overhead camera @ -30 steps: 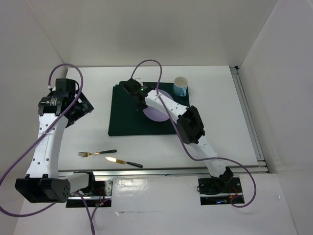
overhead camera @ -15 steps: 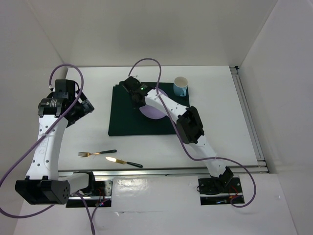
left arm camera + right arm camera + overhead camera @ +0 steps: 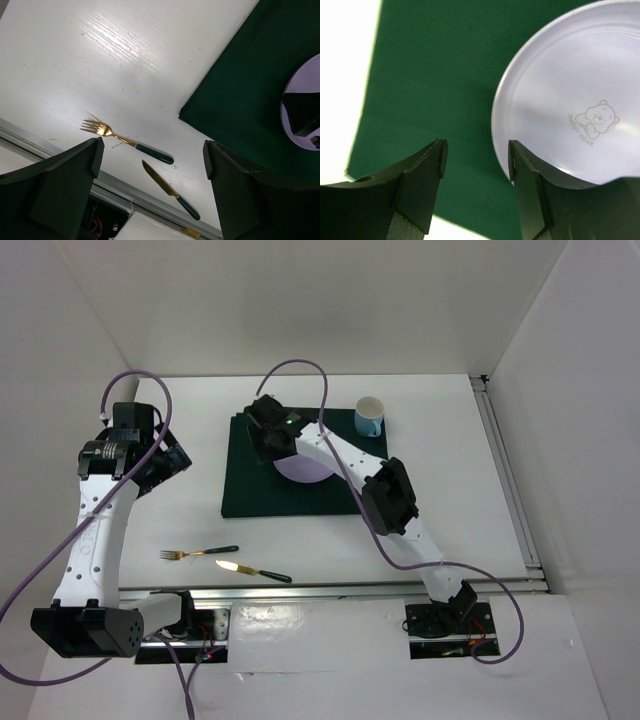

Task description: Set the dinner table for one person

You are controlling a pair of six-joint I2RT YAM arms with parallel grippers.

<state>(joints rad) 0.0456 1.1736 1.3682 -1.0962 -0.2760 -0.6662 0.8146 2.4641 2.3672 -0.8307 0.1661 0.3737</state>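
Note:
My left gripper moves down to the gold fork next and closes on the middle of its green handle (image 3: 221,549) (image 3: 154,153).
The dinner table (image 3: 460,500) is a white top with a dark green mat (image 3: 250,480) on it. A lavender plate (image 3: 305,468) with a bear print (image 3: 594,122) lies flat on the mat. My right gripper (image 3: 268,435) stands open at the plate's left rim, over the mat (image 3: 430,75), and holds nothing (image 3: 476,155). Its right finger sits just beside the rim. A gold fork (image 3: 200,553) and a knife (image 3: 252,569), both with green handles, lie near the front edge. My left gripper (image 3: 165,460) hovers wide open and empty at the far left, high above the cutlery (image 3: 152,152).
A light blue cup (image 3: 370,417) stands at the mat's back right corner. Metal rails run along the table's front edge (image 3: 350,588) and right edge (image 3: 520,500). White walls close in the back and both sides. A purple cable loops over each arm.
My right gripper has opened and let go of the plate, which slid a little left and now lies flat on the mat. The left arm has not moved.

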